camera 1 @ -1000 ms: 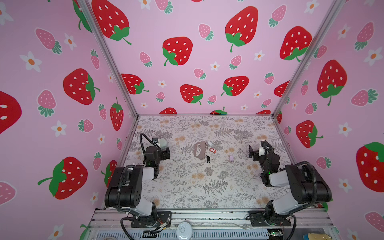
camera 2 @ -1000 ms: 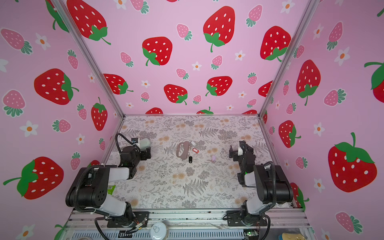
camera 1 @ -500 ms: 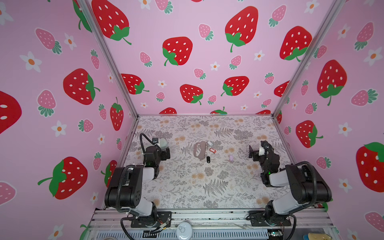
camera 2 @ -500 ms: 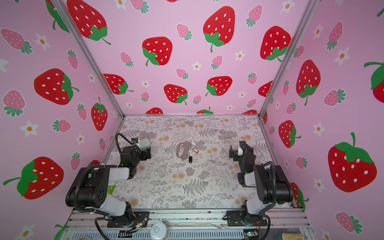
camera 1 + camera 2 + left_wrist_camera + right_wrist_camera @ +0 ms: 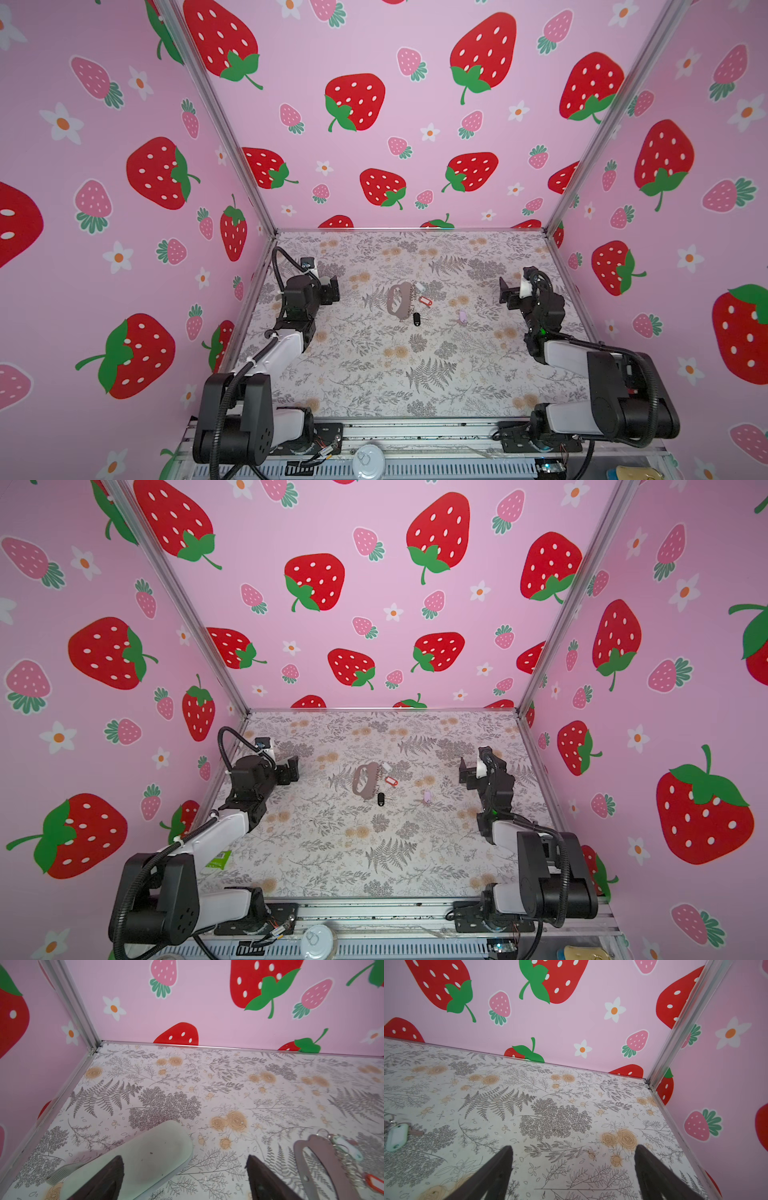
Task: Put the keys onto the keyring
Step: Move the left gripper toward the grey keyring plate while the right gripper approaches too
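The small metal ring at the taupe keyring's near end (image 5: 407, 316), beside the black-tagged key, should be gripped next by my left gripper.
The keyring (image 5: 397, 300) (image 5: 362, 781) is a flat taupe plate with a handle hole and a row of small metal rings along its edge, lying mid-table. Around it lie the keys: a white-tagged one (image 5: 419, 286), a red-tagged one (image 5: 424, 301), a black-tagged one (image 5: 417, 319) and, further right, a lilac-tagged one (image 5: 462, 316). My left gripper (image 5: 330, 291) (image 5: 185, 1163) stands open to the left of the keyring (image 5: 324, 1159), holding nothing. My right gripper (image 5: 509, 293) (image 5: 573, 1157) is open and empty over bare table, right of the lilac key. The white-tagged key (image 5: 396, 1136) shows at the edge of the right wrist view.
A pale grey-green oblong case (image 5: 145, 1157) lies on the table under one finger of the left gripper. Pink strawberry walls close the table on three sides, with metal corner posts (image 5: 582, 166). The floral table (image 5: 374, 374) stretches toward the front rail.
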Controlling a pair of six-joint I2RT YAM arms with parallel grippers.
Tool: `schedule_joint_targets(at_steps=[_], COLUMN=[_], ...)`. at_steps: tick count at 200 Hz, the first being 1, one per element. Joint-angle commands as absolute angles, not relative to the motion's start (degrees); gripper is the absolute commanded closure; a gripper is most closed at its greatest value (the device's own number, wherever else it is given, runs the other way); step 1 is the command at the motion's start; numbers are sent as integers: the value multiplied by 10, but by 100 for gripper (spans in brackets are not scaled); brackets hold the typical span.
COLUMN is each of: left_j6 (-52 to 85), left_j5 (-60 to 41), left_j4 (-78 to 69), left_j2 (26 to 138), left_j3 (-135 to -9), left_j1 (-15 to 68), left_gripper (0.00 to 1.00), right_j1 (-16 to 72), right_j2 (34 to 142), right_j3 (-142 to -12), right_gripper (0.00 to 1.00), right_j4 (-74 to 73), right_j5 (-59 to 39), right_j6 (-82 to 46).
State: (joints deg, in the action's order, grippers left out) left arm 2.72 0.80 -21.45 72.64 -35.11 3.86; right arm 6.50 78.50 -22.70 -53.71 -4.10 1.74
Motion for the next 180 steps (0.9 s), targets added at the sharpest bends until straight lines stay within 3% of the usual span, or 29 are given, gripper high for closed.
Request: schedule_joint_targets(at_steps=[1, 35, 58, 100, 139, 180], left_j6=[2, -60, -110, -182, -178, -143], left_j5=[-1, -10, -15, -33, -46, -75], left_j4=[-126, -80, -41, 66, 82, 94], left_j2=[721, 763, 803, 867, 896, 937], left_j3=[-378, -436, -479, -543, -547, -562], left_j1=[96, 194, 246, 303, 327, 339], left_gripper=[6, 8, 9, 23, 30, 45], right_j1=[77, 114, 147, 191, 208, 217], right_j2=[763, 756, 767, 790, 793, 797], right_j3=[-243, -275, -298, -321, -322, -327], right_gripper=[10, 15, 26, 46, 47, 47], right_j4=[-469, -447, -429, -408, -397, -375], right_j5=[-78, -138, -199, -283, -282, -270], right_j6=[12, 4, 45, 101, 110, 133])
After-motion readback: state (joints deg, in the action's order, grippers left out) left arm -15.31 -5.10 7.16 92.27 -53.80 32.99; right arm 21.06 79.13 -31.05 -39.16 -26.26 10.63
